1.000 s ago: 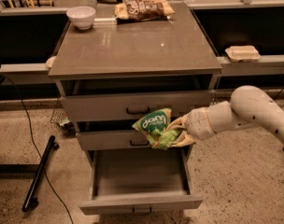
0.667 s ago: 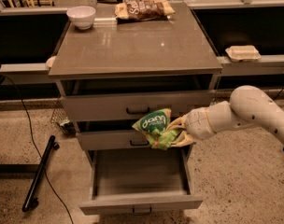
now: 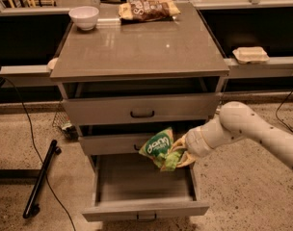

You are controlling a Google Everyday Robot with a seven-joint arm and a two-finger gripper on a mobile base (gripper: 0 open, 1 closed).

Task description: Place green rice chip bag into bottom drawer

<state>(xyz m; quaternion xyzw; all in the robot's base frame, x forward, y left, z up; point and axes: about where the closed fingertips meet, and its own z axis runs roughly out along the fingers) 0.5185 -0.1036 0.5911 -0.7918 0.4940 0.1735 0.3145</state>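
Note:
The green rice chip bag will go down near the middle of the bottom drawer's grey bottom (image 3: 157, 178), where I need to set it with my gripper.
The green rice chip bag (image 3: 159, 148) is bright green with white lettering on a darker oval. My gripper (image 3: 178, 154) is shut on its right side and holds it in the air in front of the middle drawer, above the right half of the open bottom drawer (image 3: 145, 210). The bottom drawer is pulled out, and its grey inside is bare. My white arm (image 3: 252, 131) reaches in from the right.
The grey cabinet top (image 3: 141, 47) carries a white bowl (image 3: 84, 17) at the back left and a brown snack bag (image 3: 147, 8) at the back. A dark pole (image 3: 40, 177) and cable lie on the floor to the left. A white container (image 3: 251, 55) sits on the right ledge.
The bag and my gripper have dropped a little toward the open bottom drawer. The drawer stays pulled out.

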